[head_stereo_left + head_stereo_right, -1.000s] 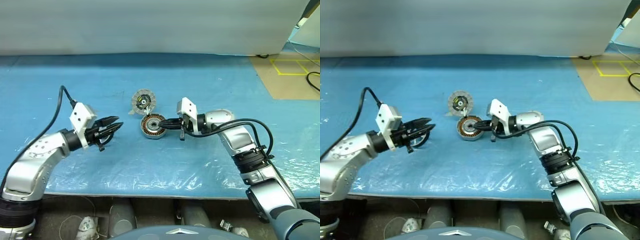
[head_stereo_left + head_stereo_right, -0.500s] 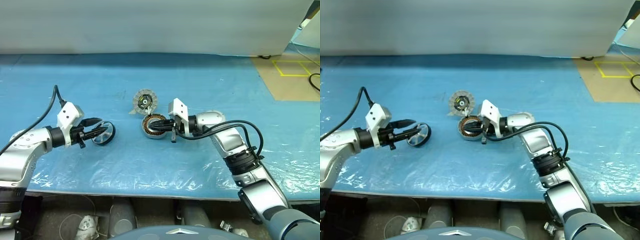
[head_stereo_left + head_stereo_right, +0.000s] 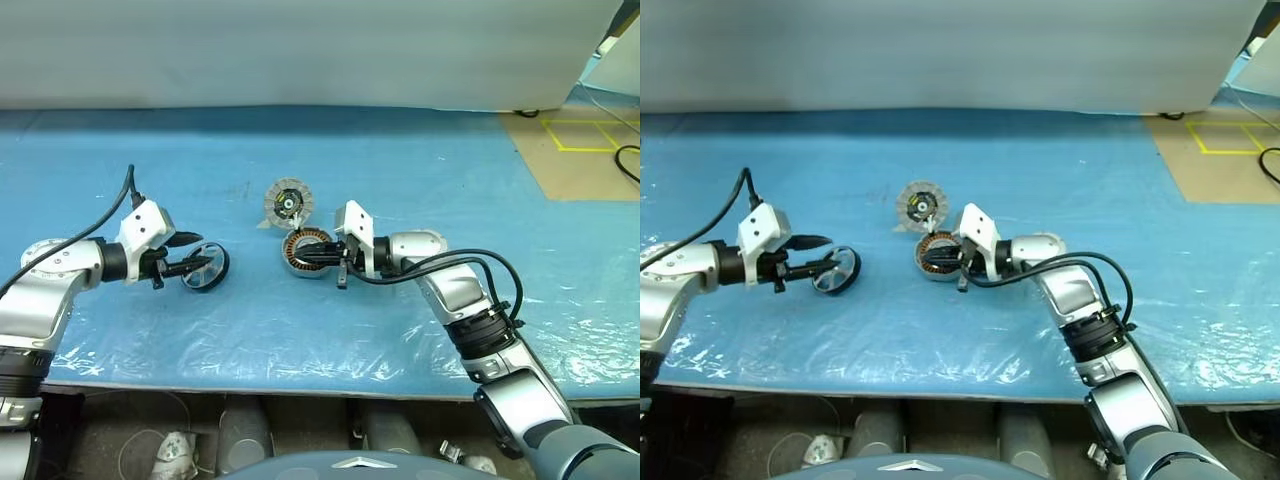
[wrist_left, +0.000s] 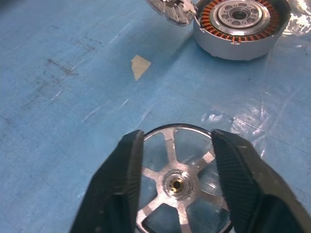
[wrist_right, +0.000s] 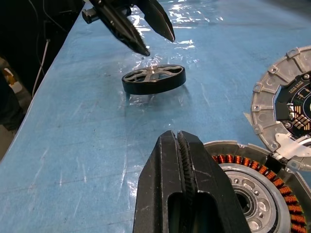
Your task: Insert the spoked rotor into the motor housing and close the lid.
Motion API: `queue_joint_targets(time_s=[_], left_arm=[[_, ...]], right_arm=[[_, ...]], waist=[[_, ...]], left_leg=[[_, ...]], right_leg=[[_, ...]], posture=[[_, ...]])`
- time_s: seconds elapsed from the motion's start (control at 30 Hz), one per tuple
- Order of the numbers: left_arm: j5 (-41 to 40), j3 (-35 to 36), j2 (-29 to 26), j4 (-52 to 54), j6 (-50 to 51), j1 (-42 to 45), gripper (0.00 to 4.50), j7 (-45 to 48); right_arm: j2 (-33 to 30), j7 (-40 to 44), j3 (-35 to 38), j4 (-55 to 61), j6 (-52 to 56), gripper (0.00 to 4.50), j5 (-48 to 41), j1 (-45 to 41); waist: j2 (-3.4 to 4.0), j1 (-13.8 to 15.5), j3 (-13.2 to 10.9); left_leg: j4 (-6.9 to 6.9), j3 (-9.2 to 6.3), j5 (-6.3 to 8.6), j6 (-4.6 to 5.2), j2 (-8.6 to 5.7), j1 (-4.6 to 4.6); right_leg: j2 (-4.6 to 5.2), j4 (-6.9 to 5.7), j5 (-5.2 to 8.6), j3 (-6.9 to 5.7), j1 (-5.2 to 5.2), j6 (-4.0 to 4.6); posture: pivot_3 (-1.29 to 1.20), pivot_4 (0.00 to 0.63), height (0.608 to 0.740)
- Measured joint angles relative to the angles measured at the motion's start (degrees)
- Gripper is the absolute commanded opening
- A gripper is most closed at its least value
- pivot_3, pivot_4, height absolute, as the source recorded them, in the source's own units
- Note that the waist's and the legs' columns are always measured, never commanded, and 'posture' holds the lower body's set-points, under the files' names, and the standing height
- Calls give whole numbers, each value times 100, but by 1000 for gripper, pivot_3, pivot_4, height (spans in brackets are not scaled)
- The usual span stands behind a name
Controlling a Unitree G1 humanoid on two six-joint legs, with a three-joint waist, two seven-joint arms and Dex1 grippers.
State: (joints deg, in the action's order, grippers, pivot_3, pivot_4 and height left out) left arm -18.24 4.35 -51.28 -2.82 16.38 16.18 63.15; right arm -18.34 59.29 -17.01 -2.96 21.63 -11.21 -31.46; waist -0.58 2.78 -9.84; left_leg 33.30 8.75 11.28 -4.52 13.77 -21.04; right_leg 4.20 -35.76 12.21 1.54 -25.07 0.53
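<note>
I need to open my left gripper wider, as its fingers are above the spoked rotor and narrower than its black ring, then lower them and pinch the rotor's middle (image 4: 178, 185) before lifting.
The spoked rotor (image 3: 208, 270), a black ring with silver spokes and hub (image 4: 177, 184), lies flat on the blue table left of centre. My left gripper (image 3: 197, 252) is open above it, its fingers still clear of the rim. The motor housing (image 3: 295, 250), a grey shell with copper windings around a silver hub (image 4: 238, 19), sits at the centre. My right gripper (image 5: 178, 138) is shut with nothing between its fingers, tips over the housing's rim. The lid (image 3: 287, 203), a grey disc with a dark centre, lies just behind the housing.
The blue plastic-covered table (image 3: 420, 330) ends at a front edge close to me. A pale wall (image 3: 300, 50) runs behind it. A small tape patch (image 4: 140, 65) sticks to the table. A brown patch of the table top with yellow tape (image 3: 580, 140) shows at the far right.
My left arm has swung to the left and its fingers have opened; the rotor now lies on the table at their tips. My right gripper has slid a little left over the housing, still shut.
</note>
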Motion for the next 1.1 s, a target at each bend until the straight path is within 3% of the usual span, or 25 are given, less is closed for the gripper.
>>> queue_joint_targets(time_s=[0.47, 0.83, 0.93, 1.0, 1.1], left_arm=[[-239, 6, -23, 196, 1184, -89, 1784, 70], [-283, 56, -1, 603, 1522, -499, 1784, -514], [-282, 76, 100, 602, 1522, -490, 2315, -723], [-281, 75, 136, 601, 1522, -476, 2994, -777], [-274, 75, 139, 601, 1519, -468, 2994, -790]], right_arm=[[-58, -204, 0, 63, -4, 0, 0, 97], [-62, -212, 0, 63, -9, 0, 1, 95], [-60, -211, -1, 63, -9, 0, 1, 94], [-60, -211, -1, 63, -9, 0, 1, 94], [-62, -211, 0, 63, -10, 0, 2, 94]], waist=[[0, -5, 0], [0, -5, 0], [0, -4, 0], [0, -4, 0], [0, -3, 0]], left_leg=[[-1, -1, 0, -1, 0, -2], [-1, -2, 0, -1, 0, -1], [-1, -2, 0, -1, 1, -2], [-1, -2, 0, -1, 1, -2], [-1, -2, 0, -1, 1, -2]], right_leg=[[0, 1, 0, 0, 0, 0], [0, 1, 0, 0, 0, 0], [0, 2, 0, 0, 0, 0], [0, 2, 0, 0, 0, 0], [0, 1, 0, 0, 0, 0]], posture=[[0, 150, 740], [0, 150, 740], [0, 150, 740], [0, 150, 740], [0, 150, 740]])
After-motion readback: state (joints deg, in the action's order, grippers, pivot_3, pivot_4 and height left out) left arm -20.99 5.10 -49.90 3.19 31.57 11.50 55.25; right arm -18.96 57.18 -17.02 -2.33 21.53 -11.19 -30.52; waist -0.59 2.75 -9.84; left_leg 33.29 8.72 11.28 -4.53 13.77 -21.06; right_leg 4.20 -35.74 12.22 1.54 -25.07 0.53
